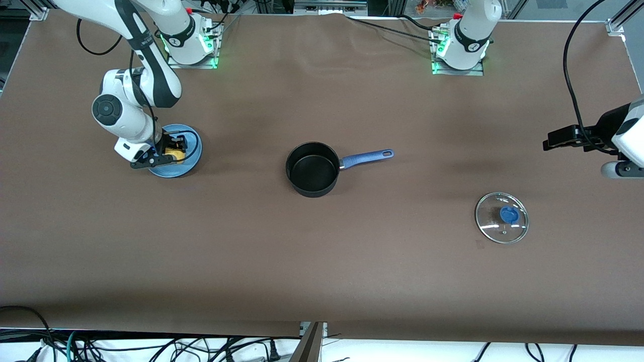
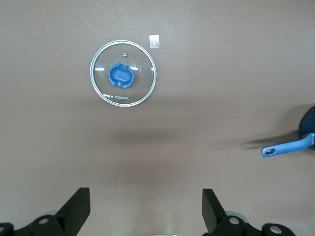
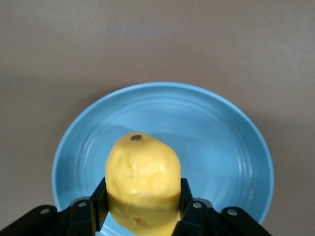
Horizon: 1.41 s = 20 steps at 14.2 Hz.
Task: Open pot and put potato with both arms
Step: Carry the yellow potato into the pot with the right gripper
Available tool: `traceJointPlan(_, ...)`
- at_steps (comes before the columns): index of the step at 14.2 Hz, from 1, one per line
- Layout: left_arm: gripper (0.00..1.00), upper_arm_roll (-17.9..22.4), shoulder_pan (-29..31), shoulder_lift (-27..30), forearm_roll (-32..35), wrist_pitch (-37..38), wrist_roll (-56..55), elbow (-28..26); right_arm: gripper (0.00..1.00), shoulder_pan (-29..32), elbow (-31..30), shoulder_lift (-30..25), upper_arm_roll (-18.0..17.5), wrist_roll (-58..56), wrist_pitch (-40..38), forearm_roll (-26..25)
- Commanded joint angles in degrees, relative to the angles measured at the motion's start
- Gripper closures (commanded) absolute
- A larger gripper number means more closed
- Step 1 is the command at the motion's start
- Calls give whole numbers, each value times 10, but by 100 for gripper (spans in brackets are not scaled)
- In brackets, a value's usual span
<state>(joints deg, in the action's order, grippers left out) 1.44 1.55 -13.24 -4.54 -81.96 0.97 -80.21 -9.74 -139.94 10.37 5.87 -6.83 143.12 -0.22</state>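
Observation:
My right gripper should release the yellow potato on the bottom of the open black pot (image 1: 311, 168) with the blue handle.
The black pot (image 1: 313, 168) with a blue handle (image 1: 366, 157) stands open and empty in the middle of the table; its handle end shows in the left wrist view (image 2: 288, 147). Its glass lid (image 1: 501, 217) with a blue knob lies flat on the table toward the left arm's end, also in the left wrist view (image 2: 123, 73). My right gripper (image 1: 171, 149) is shut on the yellow potato (image 3: 142, 182) just above the blue plate (image 3: 221, 147). My left gripper (image 2: 142, 209) is open and empty, up in the air at the left arm's end of the table (image 1: 571, 138).
The blue plate (image 1: 193, 151) sits toward the right arm's end. A small pale tape square (image 2: 154, 42) lies on the brown table beside the lid. Cables run along the edge nearest the front camera.

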Motion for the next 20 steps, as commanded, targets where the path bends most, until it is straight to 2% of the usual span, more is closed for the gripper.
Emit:
traceJointPlan(1,0,-7,1,-6,9,0,-5,1,80,1,57,-48,-6,-1,-128,-4)
traceJointPlan(5,0,-8,-4,-7,9,0,-5,3,80,-17,240,-24,-7,8,-346,9)
traceJointPlan(8,0,-7,-5,-8,10,0,-5,4,80,-63,362,30,-8,80,-412,61)
traceJointPlan(11,0,-7,-5,-12,14,0,-5,5,80,-129,435,89,-8,202,-411,127)
traceJointPlan(12,0,-12,-5,-12,33,0,-5,6,80,-154,463,113,-8,240,-408,152)
traceJointPlan(14,0,-13,-6,-12,45,0,-5,7,80,-191,531,171,-9,297,-397,174)
traceJointPlan(16,0,-13,-5,-12,43,0,-4,7,80,-236,576,224,-10,361,-353,185)
traceJointPlan(20,0,-12,-5,-12,43,0,-4,7,80,-301,583,279,-11,466,-233,186)
